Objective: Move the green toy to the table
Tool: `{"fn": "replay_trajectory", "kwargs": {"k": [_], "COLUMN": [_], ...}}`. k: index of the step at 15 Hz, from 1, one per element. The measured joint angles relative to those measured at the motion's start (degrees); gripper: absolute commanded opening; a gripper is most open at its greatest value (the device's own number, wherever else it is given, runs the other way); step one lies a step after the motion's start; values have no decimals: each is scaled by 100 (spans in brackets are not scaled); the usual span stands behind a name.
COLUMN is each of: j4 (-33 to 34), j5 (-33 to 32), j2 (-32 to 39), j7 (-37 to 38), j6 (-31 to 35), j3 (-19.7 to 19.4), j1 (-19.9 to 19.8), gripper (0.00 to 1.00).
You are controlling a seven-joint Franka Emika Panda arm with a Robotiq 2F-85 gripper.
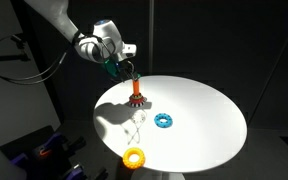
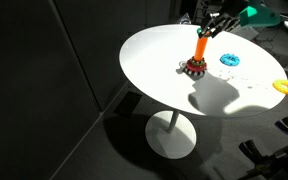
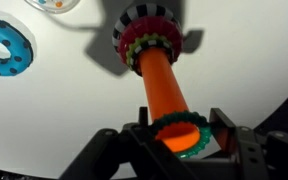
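Observation:
Next, my gripper lets go of the green ring on the white table (image 1: 119, 113) beside the clear ring, opposite the blue ring.
The green ring toy (image 3: 180, 135) sits around the top of the orange cone peg (image 3: 162, 78), which stands on a base with a red ring and a black-and-white ring (image 3: 149, 30). My gripper (image 3: 180, 138) is shut on the green ring, one finger on each side, at the peg's tip. In both exterior views the gripper (image 1: 127, 67) (image 2: 212, 24) hovers over the peg (image 1: 136, 93) (image 2: 200, 48). The peg stands on the round white table (image 1: 204, 130) (image 2: 174, 85).
A blue ring (image 1: 164, 121) (image 2: 229, 60) (image 3: 4, 48) lies on the table near the peg. A yellow ring (image 1: 134, 157) (image 2: 283, 87) lies near the table's edge. Dark surroundings drop off past the rim.

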Motion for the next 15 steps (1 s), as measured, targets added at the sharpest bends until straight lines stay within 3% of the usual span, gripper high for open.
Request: {"fn": "replay_trajectory", "kwargs": {"k": [6, 11, 15], "j4": [-56, -235, -398], "j5": [0, 73, 118], "j2": [-682, -1016, -1288], "j7": [270, 316, 314], "j6": [-93, -591, -1237], "j3": [-23, -144, 41], "j1": [87, 39, -335], "gripper": [38, 38, 38]}}
